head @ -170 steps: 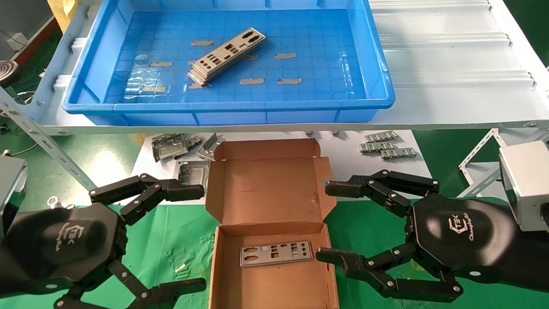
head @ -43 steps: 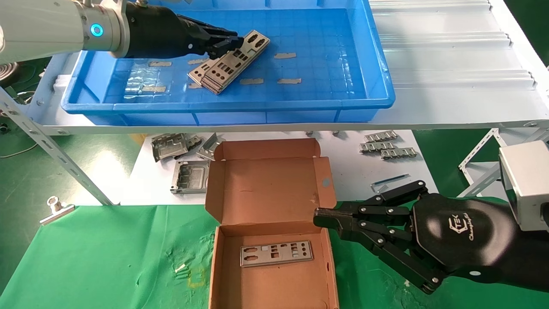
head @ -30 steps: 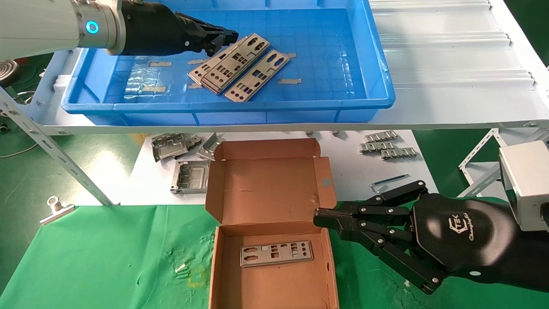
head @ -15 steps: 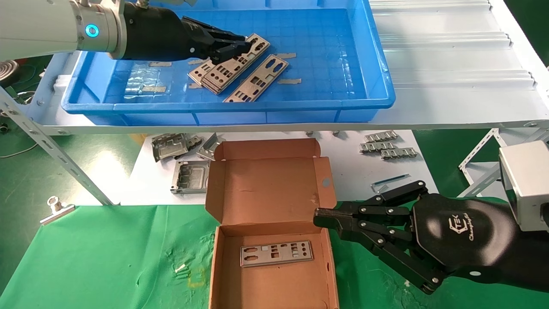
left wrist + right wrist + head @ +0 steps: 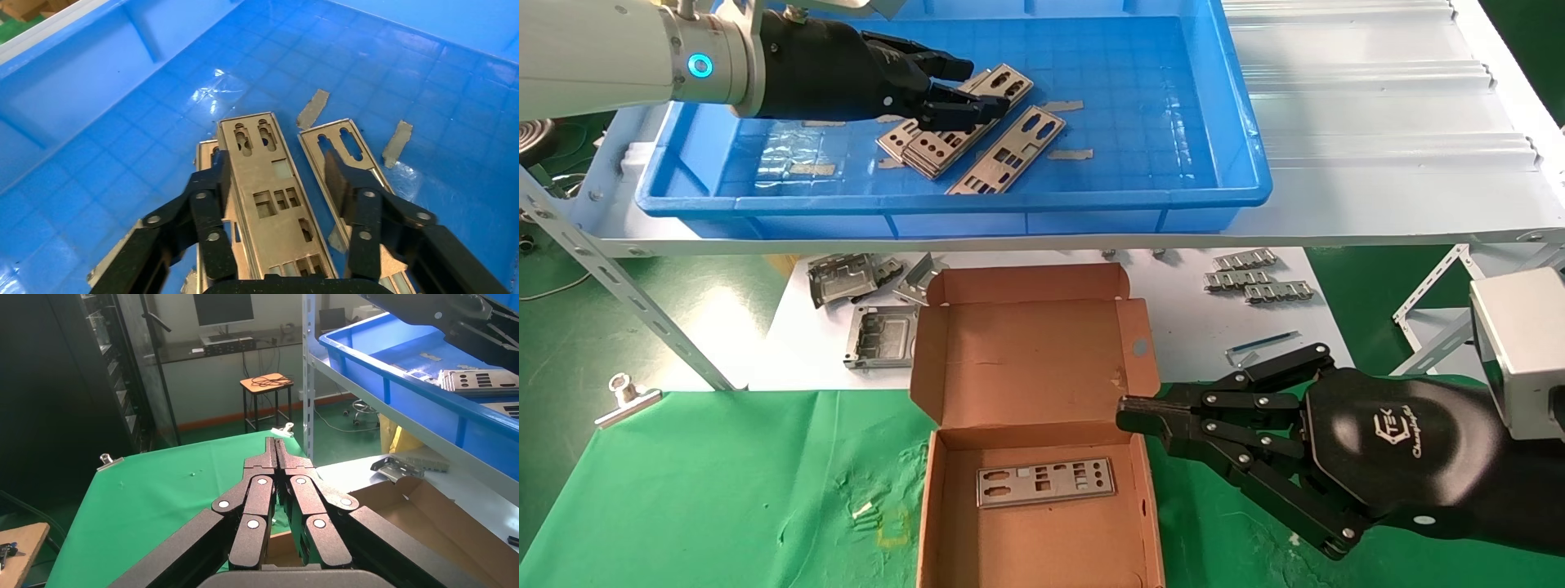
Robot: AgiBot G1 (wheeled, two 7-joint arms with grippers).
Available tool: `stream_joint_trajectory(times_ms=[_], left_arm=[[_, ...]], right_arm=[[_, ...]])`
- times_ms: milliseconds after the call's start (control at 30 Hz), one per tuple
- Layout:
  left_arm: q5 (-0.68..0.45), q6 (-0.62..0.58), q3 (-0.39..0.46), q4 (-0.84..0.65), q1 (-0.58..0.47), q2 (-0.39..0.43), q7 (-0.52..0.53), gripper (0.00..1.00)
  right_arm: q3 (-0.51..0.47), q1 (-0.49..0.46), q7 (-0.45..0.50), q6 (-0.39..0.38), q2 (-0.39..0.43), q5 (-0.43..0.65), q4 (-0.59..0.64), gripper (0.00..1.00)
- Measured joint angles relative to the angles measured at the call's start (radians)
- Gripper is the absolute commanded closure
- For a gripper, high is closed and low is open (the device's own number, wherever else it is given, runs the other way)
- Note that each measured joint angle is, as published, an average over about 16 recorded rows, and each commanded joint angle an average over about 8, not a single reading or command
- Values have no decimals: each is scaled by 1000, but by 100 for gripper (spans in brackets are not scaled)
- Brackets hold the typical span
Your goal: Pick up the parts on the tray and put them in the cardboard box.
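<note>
The top plate lies slanted between my left gripper's fingers, close to one of them. Next, I open, line up square and close on the top plate's long edges point(image 5: 300, 191).
The blue tray point(image 5: 960, 200) stands on the shelf at the back. In it lies a stack of plates point(image 5: 928, 147), and one loose plate point(image 5: 1009, 149) lies just right of the stack. My left gripper point(image 5: 986, 84) is open low over the stack. In the left wrist view the left gripper point(image 5: 275, 174) has a finger on either side of the top plate point(image 5: 269, 184), and one finger is over the loose plate point(image 5: 346, 138). The cardboard box point(image 5: 1026, 359) lies open in front with one plate point(image 5: 1046, 482) in it. My right gripper point(image 5: 1124, 412) is shut and empty at the box's right wall; its own view shows the shut tips point(image 5: 275, 444).
Grey boxy brackets point(image 5: 846, 278) and ridged strips point(image 5: 1254, 278) lie on the white sheet behind the box. A metal clip point(image 5: 625, 398) sits at the green cloth's left edge. Grey tape scraps point(image 5: 1068, 153) dot the tray floor. A slanted shelf strut point(image 5: 625, 302) runs at the left.
My left arm went from beside the box to the tray. One plate slid off the stack to the right. The left fingers have now spread over the stack. The right gripper shut and stays still.
</note>
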State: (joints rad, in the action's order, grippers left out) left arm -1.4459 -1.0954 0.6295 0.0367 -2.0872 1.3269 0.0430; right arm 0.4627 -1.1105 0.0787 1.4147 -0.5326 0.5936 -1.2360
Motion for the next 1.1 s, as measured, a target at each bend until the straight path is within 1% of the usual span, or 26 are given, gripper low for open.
stream_joint_trajectory(times_ms=[233,267,500,533,1100], left_arm=[[1,-2,0,-5,4,4,8,0],[1,-2,0,-5,5,5,10,7],[0,6,2,-7,12,10,30,94],[0,8,2,-6,13,10,32,100],[-12,50,16,18,29,15,69,100]], right_arm=[[0,0,0,0,0,0,0,100],[0,0,0,0,0,0,0,100],[0,0,0,0,0,0,0,100],[0,0,0,0,0,0,0,100],[0,0,0,0,0,0,0,100]])
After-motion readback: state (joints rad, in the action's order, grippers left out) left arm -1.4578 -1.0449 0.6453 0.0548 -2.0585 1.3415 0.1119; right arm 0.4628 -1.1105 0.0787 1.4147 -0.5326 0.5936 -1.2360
